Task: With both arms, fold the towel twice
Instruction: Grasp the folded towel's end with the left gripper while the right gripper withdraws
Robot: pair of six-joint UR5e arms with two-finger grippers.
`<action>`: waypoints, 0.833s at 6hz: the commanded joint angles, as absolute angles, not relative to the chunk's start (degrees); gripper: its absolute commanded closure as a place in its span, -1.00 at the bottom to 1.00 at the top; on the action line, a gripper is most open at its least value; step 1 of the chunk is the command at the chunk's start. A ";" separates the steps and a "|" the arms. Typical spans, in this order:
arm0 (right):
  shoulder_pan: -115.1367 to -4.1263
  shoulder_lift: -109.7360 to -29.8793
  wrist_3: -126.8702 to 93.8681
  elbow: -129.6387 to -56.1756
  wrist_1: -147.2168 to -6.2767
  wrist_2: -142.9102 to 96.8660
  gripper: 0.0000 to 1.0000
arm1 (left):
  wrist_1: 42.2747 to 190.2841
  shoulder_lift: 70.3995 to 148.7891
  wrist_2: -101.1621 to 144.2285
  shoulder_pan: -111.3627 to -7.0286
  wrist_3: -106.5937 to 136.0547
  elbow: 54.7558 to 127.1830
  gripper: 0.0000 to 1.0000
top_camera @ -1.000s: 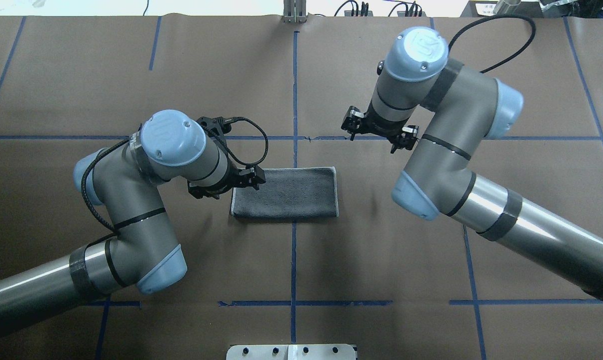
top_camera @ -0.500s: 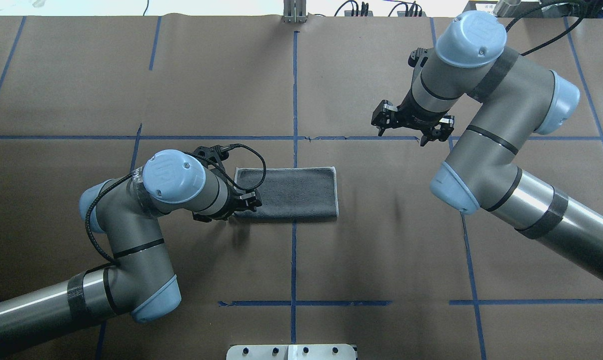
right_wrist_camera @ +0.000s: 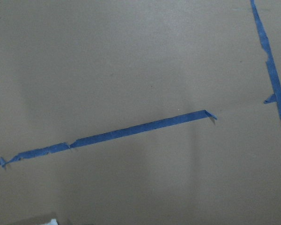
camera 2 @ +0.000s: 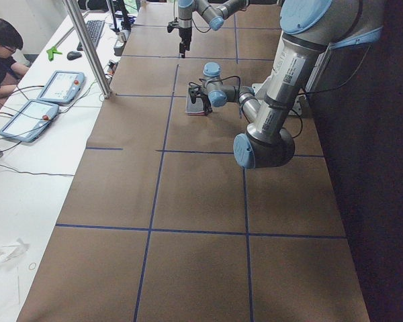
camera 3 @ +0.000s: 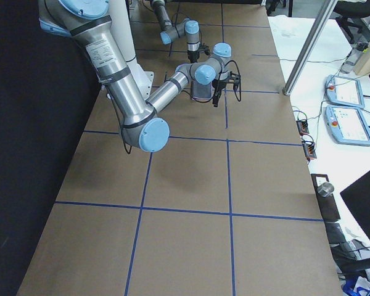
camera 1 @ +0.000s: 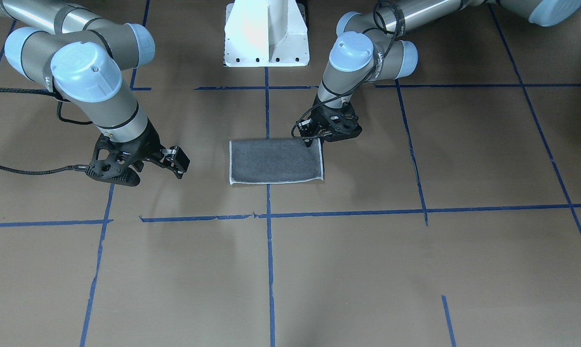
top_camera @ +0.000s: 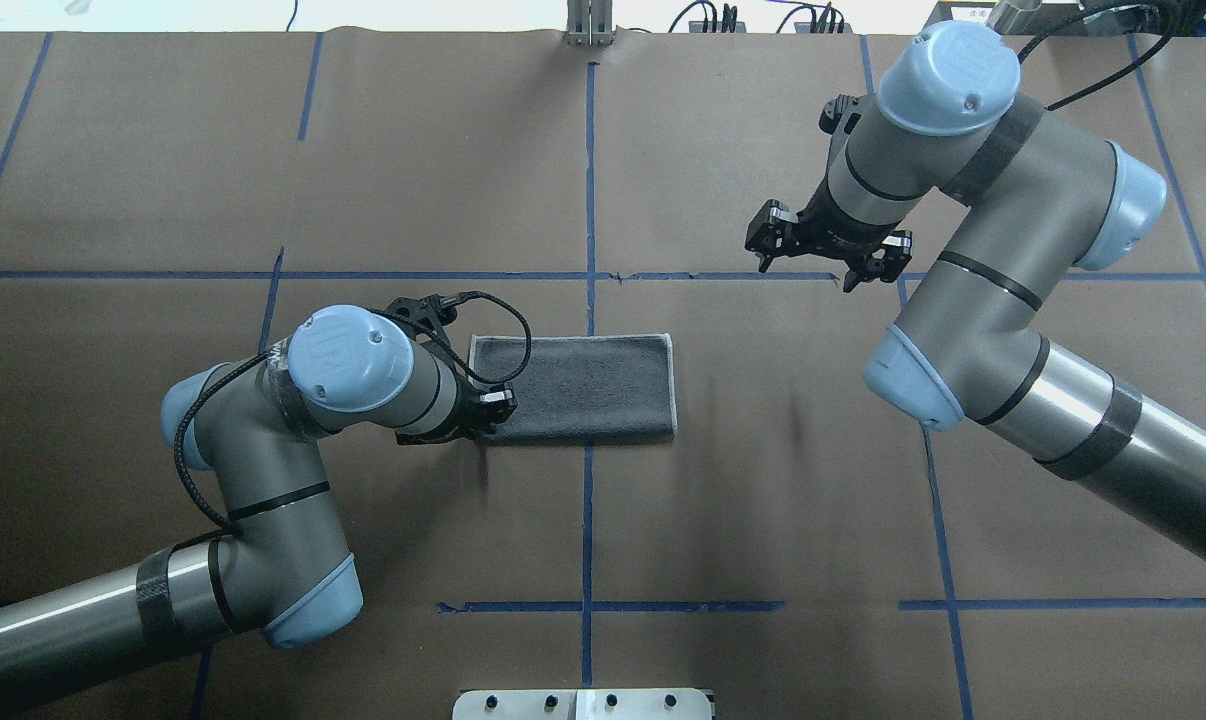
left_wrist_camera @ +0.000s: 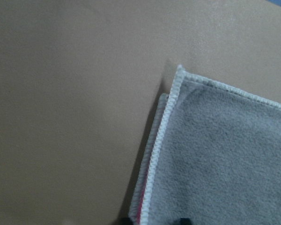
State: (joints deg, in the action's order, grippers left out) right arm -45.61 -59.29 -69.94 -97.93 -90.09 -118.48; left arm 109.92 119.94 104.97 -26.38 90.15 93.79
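Next, my left gripper should close on the towel's edge and carry it over to the opposite short end (camera 1: 228, 164), the one closest to my right gripper.
The towel (top_camera: 578, 388) lies flat on the brown table, folded into a rectangle, grey face up, pale edge showing; it also shows in the front view (camera 1: 276, 161). My left gripper (top_camera: 485, 415) is down at its near-left corner, seen in the front view (camera 1: 314, 138) too. The left wrist view shows that corner (left_wrist_camera: 215, 154) with a pink sliver between the layers; two dark fingertips sit apart at the bottom on either side of the edge, so it looks open. My right gripper (top_camera: 805, 279) is open and empty, well right of and beyond the towel, above the table (camera 1: 158, 168).
Blue tape lines (top_camera: 588, 200) grid the brown paper. The white pedestal base (camera 1: 266, 33) stands on the robot's side. A metal plate (top_camera: 583, 703) sits at the near edge. An operator (camera 2: 3, 47), tablets (camera 2: 60, 86) and a metal post (camera 2: 87, 47) are at the far side.
My left gripper moved along the towel's left edge to its near-left corner and lowered. My right arm swung away to the right and has since held still.
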 commanded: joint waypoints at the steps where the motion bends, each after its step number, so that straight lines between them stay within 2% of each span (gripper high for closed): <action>1: -45.53 -59.41 -70.05 -98.09 -90.09 -118.30 -1.00 | 109.69 119.97 105.20 -26.37 89.74 94.04 0.94; 2: -45.61 -59.50 -70.05 -98.17 -90.09 -118.30 -1.00 | 108.99 120.84 105.12 -26.28 89.82 94.30 1.00; 5: -46.66 -63.80 -64.47 -100.81 -89.56 -118.92 -1.00 | 94.33 136.27 104.85 -25.93 91.05 91.52 1.00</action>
